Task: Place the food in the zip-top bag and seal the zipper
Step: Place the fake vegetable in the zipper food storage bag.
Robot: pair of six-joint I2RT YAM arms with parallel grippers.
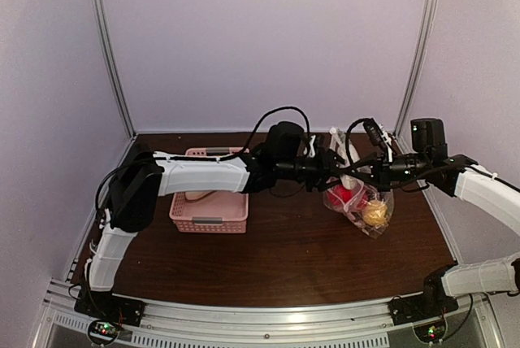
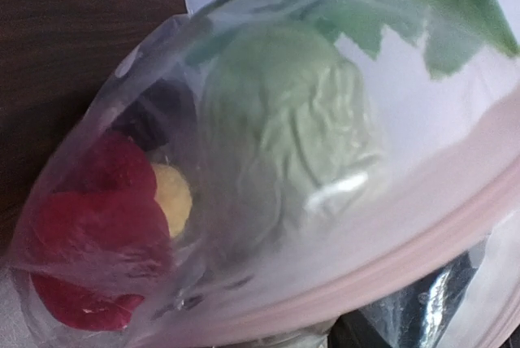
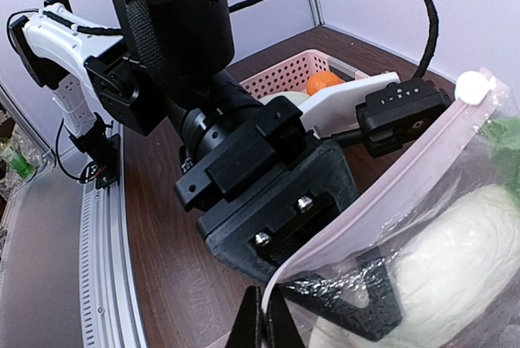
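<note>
Next, my left gripper backs out and takes the bag's rim (image 2: 422, 257) nearest the basket, as it reaches deep into the opening of the zip-top bag, close to my right gripper.
The zip-top bag (image 1: 362, 204) hangs between my two grippers over the table's right side. Inside it are two red pieces (image 2: 85, 230), a yellow piece (image 2: 173, 197) and the whitish-and-green piece (image 2: 284, 124). My right gripper (image 3: 266, 328) is shut on the zipper (image 3: 382, 193), a pinkish strip with a white slider (image 3: 470, 86) at its far end. My left gripper (image 1: 327, 167) holds the bag's mouth; one black finger (image 3: 367, 309) shows through the film. In the left wrist view the bag fills the frame and hides the jaws. The orange piece (image 3: 325, 82) lies in the pink basket (image 1: 209, 211).
The pink basket stands left of the bag, under the left arm's forearm. Purple walls with metal posts enclose the back and sides. A metal rail (image 1: 268, 315) runs along the near edge.
</note>
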